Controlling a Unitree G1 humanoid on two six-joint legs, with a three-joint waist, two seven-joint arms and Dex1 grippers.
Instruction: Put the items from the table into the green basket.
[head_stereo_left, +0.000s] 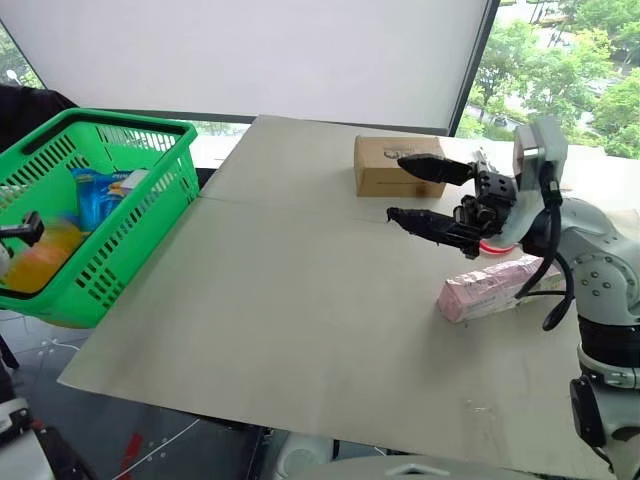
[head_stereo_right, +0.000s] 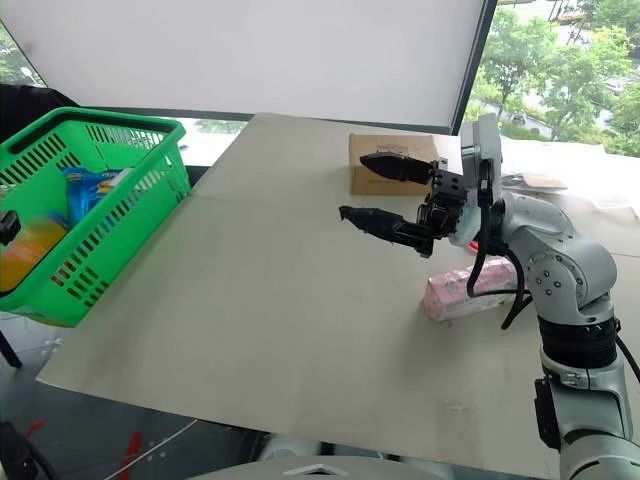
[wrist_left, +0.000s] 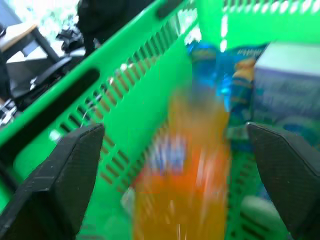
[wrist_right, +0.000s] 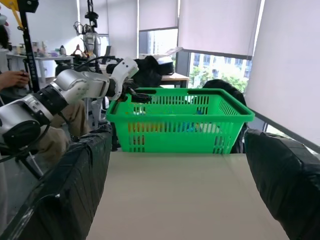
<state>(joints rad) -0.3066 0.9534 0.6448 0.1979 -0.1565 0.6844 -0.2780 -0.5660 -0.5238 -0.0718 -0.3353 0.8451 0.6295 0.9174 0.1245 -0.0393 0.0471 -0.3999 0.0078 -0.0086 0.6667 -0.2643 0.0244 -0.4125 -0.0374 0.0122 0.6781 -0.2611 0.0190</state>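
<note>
I will move my right gripper to the pink plastic-wrapped pack next and close it near its end farther from the green basket (head_stereo_left: 528, 281).
The green basket (head_stereo_left: 120, 118) stands just off the left edge of the table (head_stereo_left: 280, 300). The orange soda bottle (wrist_left: 185, 175) shows blurred inside the basket, between the wide-spread fingers of my left gripper (wrist_left: 175, 130), and touches neither finger. That gripper is open and hangs over the basket's left side. The pink carton pack (head_stereo_left: 485, 288) lies flat on the table at the right. My right gripper (head_stereo_left: 395, 186) hovers open above the table, just up and left of the carton, pointing toward the basket with nothing between its fingers.
A brown cardboard box (head_stereo_left: 385, 165) sits at the table's far side, behind my right gripper. A blue packet (head_stereo_left: 95, 192) and a pale box (wrist_left: 290, 80) lie in the basket. Beyond the basket stand desks, equipment and a seated person (wrist_right: 10, 80).
</note>
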